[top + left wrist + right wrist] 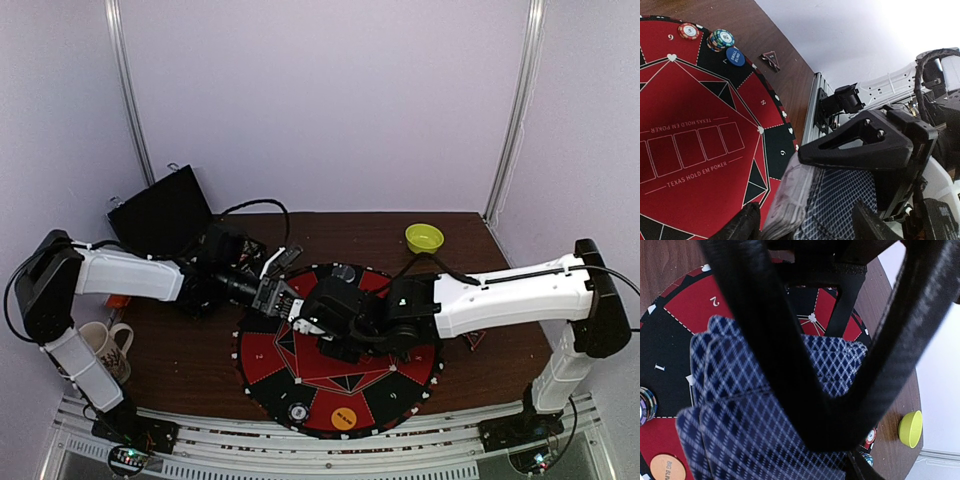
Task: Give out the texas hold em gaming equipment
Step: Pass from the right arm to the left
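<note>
The cards stick out of the robot's left gripper in uneven layers, so next the right gripper opens, backs away and closes around the deck's sides (692, 440) to square it.
My left gripper (283, 300) is open around a deck of playing cards with blue-checked backs (840, 200), held by my right gripper over the left part of the round red-and-black mat (300, 370). My right gripper (312, 325) meets it there. One of its fingers (865, 145) lies across the top of the deck. In the right wrist view fanned cards (740, 415) fill the space at its jaws, which look closed on the top card. Chip stacks (689, 31) (721, 39) and a blue button disc (735, 56) sit at the mat's rim. An orange disc (344, 418) and a chip stack (298, 411) lie at the near rim.
A lime-green bowl (424, 238) stands at the back right, also in the right wrist view (910, 429). A mug (105, 345) is at the near left. A black box (160, 212) stands at the back left. A small dark triangular piece (771, 59) lies off the mat.
</note>
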You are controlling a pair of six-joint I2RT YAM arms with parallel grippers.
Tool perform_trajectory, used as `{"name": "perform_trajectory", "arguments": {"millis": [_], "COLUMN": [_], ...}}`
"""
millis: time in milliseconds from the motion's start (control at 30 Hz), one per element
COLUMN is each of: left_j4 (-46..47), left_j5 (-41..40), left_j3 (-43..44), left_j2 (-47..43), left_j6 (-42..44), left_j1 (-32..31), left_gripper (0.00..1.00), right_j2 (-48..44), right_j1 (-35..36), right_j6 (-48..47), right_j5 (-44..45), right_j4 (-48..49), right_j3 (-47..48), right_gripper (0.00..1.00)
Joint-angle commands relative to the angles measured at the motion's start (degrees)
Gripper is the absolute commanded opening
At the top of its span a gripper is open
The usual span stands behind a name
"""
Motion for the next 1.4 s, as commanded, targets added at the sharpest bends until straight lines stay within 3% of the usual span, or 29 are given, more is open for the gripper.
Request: {"name": "perform_trajectory", "arguments": {"millis": [0,200,367,400,500,533,633,700,800,1067,1367], "left_j4": [-7.2,-5.0,-3.7,-3.2,-0.8,0.0,1.4,1.2,1.3,-0.6,-0.2], "left_j5": [0.3,1.6,3.7,4.1,4.0,3.5,1.4,0.3,0.1,-3.0,-5.7], "left_j3": [3.7,4.3,4.0,3.8,3.0,2.9,3.1,3.7,4.8,7.0,5.8], "left_j2": [1.1,2.4,1.5,1.3,0.2,0.0,-0.3,-0.3,0.1,-1.6,-3.5], "left_j6": [7.5,6.3,7.0,6.9,5.8,5.5,4.8,5.2,5.6,8.4,12.9], "left_j1": [-1.0,-1.3,-1.4,-1.4,-1.4,-1.4,-1.3,-1.3,-1.4,-1.4,-1.7], "left_gripper": [0.65,0.41,0.03,0.00,0.00,0.00,0.00,0.00,0.00,0.00,0.00], "right_j2": [0.3,0.1,-0.5,-0.6,-1.1,-1.4,-2.9,-6.2,-13.5,-32.5,-27.2], "right_j1": [-0.7,-0.8,-1.5,-1.6,-2.1,-2.3,-4.4,-7.0,-12.7,-23.8,-25.4], "right_j6": [-1.7,-2.1,-1.9,-1.7,-1.1,-0.4,4.5,8.5,13.6,31.5,29.0], "right_j5": [3.0,3.0,3.1,2.9,2.8,2.6,-3.1,-12.1,-32.4,-56.2,-54.1], "right_j4": [1.7,1.7,2.3,2.5,2.9,2.9,1.0,0.1,6.5,40.3,38.2], "right_j3": [1.7,1.8,1.4,1.4,1.3,1.3,2.3,1.8,-5.2,-30.4,-27.1], "right_gripper": [0.43,0.43,0.43,0.43,0.45,0.51,0.99,1.00,1.00,1.00,0.98]}}
